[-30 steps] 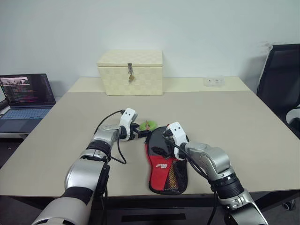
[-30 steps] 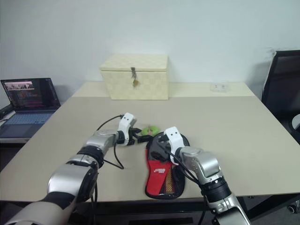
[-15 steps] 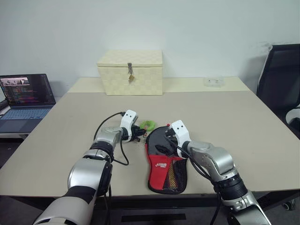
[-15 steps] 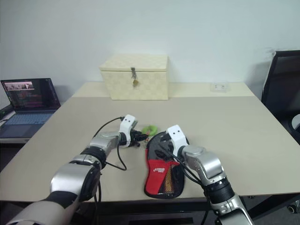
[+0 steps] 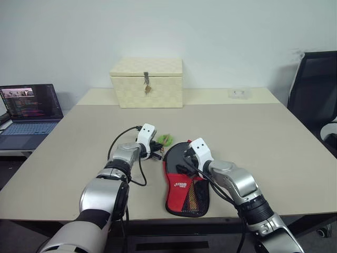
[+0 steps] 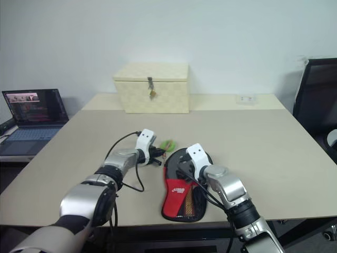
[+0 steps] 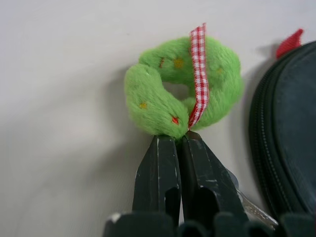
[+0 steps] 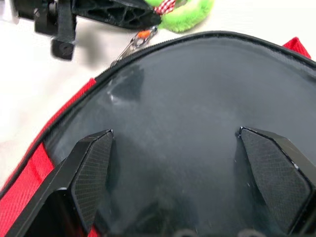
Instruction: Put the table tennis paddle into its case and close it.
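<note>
My left gripper is going to the spot beside my right gripper. It will let go of the green plush ring on the table across the case (image 5: 222,146) there.
The case (image 5: 184,179), black with a red mesh panel and white logo, lies flat near the table's front edge. The table tennis paddle is hidden. A green plush ring (image 7: 182,89) with a red checked ribbon hangs from the case's zip by a small metal clasp (image 8: 136,42), just left of the round end. My left gripper (image 7: 177,140) is shut on the plush ring's near edge. Over the case's black round end (image 8: 197,108), my right gripper (image 8: 175,133) is open, its pads (image 8: 94,168) spread above the fabric and holding nothing.
A cream checker-textured latched box (image 5: 146,81) stands at the back of the table (image 5: 263,137). An open laptop (image 5: 29,108) sits on a side surface to the left. A black chair (image 5: 316,89) is at the right. A small clear item (image 5: 239,93) lies far back.
My left gripper has closed on the green plush ring beside the case. The right gripper has shifted slightly over the case's round end and stays open.
</note>
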